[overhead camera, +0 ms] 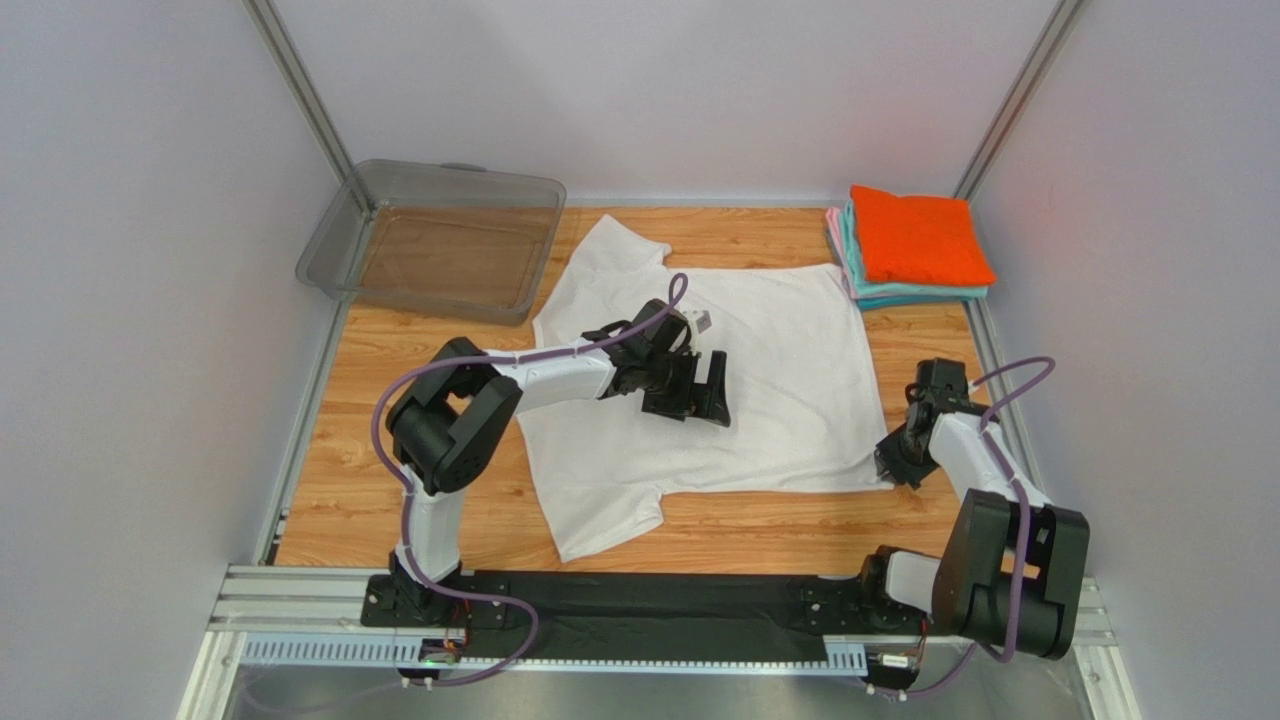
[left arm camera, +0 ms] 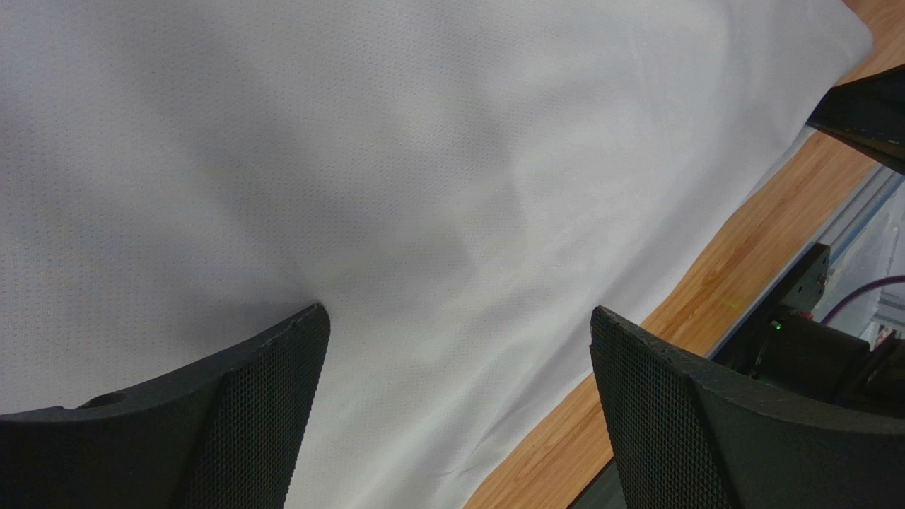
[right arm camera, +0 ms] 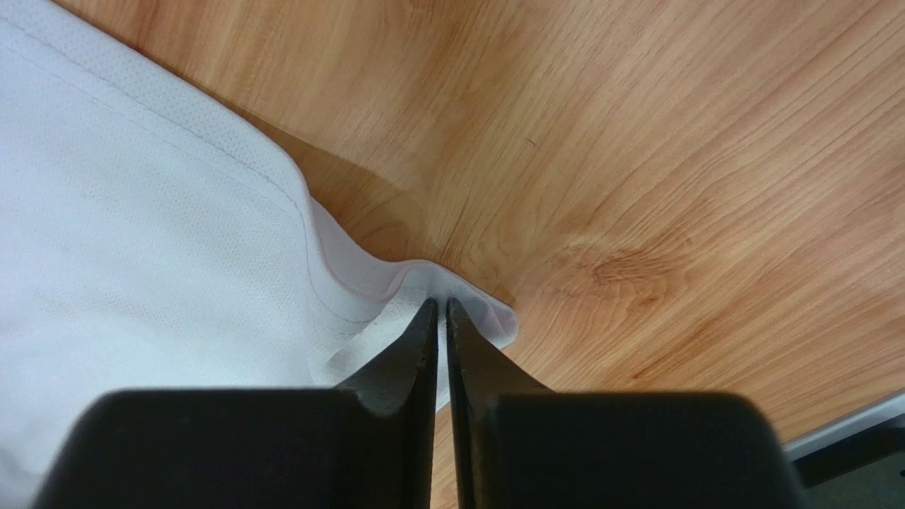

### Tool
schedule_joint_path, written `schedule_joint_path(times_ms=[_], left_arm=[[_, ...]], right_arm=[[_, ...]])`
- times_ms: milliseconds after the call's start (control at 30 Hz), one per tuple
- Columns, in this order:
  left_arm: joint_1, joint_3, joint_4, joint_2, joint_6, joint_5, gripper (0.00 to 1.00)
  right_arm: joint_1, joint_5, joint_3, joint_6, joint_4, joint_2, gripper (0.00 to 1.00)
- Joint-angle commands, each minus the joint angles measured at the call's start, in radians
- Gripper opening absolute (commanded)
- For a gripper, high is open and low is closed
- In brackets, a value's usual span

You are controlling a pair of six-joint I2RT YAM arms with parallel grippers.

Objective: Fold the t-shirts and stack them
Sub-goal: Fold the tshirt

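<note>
The corner of the t-shirt's hem is bunched up at my right gripper's fingers. Next, I open them to lay the corner flat, then pinch the t-shirt's near edge (overhead camera: 858, 485) beside it before folding.
A plain white t-shirt (overhead camera: 781, 360) lies spread flat on the wooden table, its hem to the right. My left gripper (overhead camera: 694, 393) is open above the middle of the shirt, and white cloth (left arm camera: 425, 180) fills the left wrist view between its fingers. My right gripper (overhead camera: 899, 465) is shut on the shirt's near right hem corner (right arm camera: 467, 302), which bunches up at the fingertips. A stack of folded shirts sits at the far right, with orange (overhead camera: 917, 236) on top and teal (overhead camera: 902, 293) and pink (overhead camera: 833, 228) under it.
A clear grey plastic bin (overhead camera: 436, 240) stands at the far left of the table. Bare wood (overhead camera: 391, 495) lies left of the shirt. Grey walls close in both sides, and a metal rail (overhead camera: 646, 608) runs along the near edge.
</note>
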Motion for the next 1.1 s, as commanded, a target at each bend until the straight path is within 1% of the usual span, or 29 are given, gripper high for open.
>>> schedule_joint_path(times_ms=[0, 167, 300, 433, 500, 533, 667, 700, 733, 767, 833, 900, 967, 1000, 1033, 1067], left_arm=[[0.013, -0.028, -0.016, 0.036, 0.016, -0.030, 1.00], [0.021, -0.034, -0.007, 0.036, 0.007, -0.033, 1.00], [0.025, -0.033, -0.005, 0.042, 0.002, -0.031, 1.00], [0.028, -0.031, -0.004, 0.044, 0.001, -0.031, 1.00], [0.033, -0.031, -0.004, 0.042, -0.002, -0.030, 1.00], [0.034, -0.030, -0.004, 0.042, -0.001, -0.028, 1.00], [0.037, -0.025, -0.008, 0.036, -0.004, -0.031, 1.00], [0.039, -0.022, -0.010, 0.034, -0.005, -0.031, 1.00], [0.039, -0.022, -0.010, 0.034, -0.002, -0.030, 1.00], [0.038, -0.020, -0.010, 0.033, -0.002, -0.025, 1.00], [0.039, -0.016, -0.022, 0.030, 0.004, -0.024, 1.00], [0.037, -0.014, -0.024, 0.019, 0.008, -0.022, 1.00], [0.038, -0.014, -0.031, 0.001, 0.019, -0.021, 1.00], [0.039, -0.014, -0.036, -0.008, 0.022, -0.021, 1.00], [0.038, -0.014, -0.042, -0.018, 0.028, -0.021, 1.00], [0.039, -0.014, -0.047, -0.039, 0.031, -0.021, 1.00]], right_arm=[[0.003, 0.032, -0.001, 0.003, -0.003, -0.037, 0.00], [0.003, 0.067, 0.010, -0.002, -0.084, -0.143, 0.00], [0.003, 0.055, 0.000, 0.014, -0.147, -0.205, 0.00], [0.005, -0.025, -0.024, 0.052, -0.170, -0.243, 0.00], [0.047, 0.004, -0.016, 0.077, -0.193, -0.272, 0.00], [0.069, 0.019, -0.010, 0.118, -0.232, -0.289, 0.00], [0.081, 0.081, 0.033, 0.156, -0.329, -0.326, 0.02], [0.081, 0.086, 0.039, 0.155, -0.354, -0.336, 0.07], [0.081, 0.096, 0.053, 0.155, -0.369, -0.346, 0.14], [0.080, 0.115, 0.059, 0.166, -0.383, -0.365, 0.17], [0.081, 0.122, 0.062, 0.169, -0.395, -0.387, 0.40], [0.080, 0.129, 0.067, 0.169, -0.392, -0.409, 0.56], [0.080, 0.106, 0.084, 0.143, -0.356, -0.416, 0.65], [0.081, 0.101, 0.094, 0.109, -0.339, -0.416, 0.73], [0.081, 0.092, 0.108, 0.089, -0.328, -0.413, 0.82], [0.081, 0.064, 0.136, 0.069, -0.317, -0.413, 1.00]])
